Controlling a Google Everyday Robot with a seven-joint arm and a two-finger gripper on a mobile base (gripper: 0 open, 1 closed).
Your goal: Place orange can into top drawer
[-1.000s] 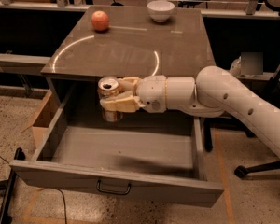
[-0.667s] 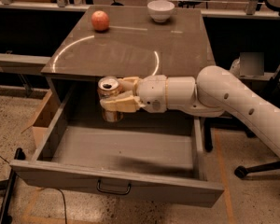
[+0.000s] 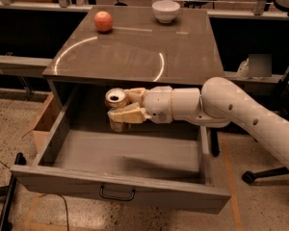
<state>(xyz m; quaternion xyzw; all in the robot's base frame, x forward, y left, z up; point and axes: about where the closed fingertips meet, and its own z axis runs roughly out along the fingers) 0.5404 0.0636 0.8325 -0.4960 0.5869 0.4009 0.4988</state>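
Next, I release the orange can, now hanging above the drawer floor, on the top drawer's bottom, straight (image 3: 117, 149) behind the dark curved handle.
The top drawer (image 3: 120, 192) of the grey cabinet stands pulled fully open, with a dark curved handle on its front panel. My gripper (image 3: 119, 109) reaches in from the right over the back part of the drawer. It is shut on the orange can (image 3: 116, 99), which stands upright with its silver top and pull-tab opening facing up. The can hangs above the drawer floor, just under the front edge of the cabinet top. The cream fingers (image 3: 127, 114) wrap its sides and hide much of its body.
A round orange-red fruit (image 3: 103, 21) and a white bowl (image 3: 165, 10) sit at the back of the cabinet top (image 3: 135, 47). A cardboard box (image 3: 42, 124) stands left of the drawer. A chair base (image 3: 253, 177) is at the right.
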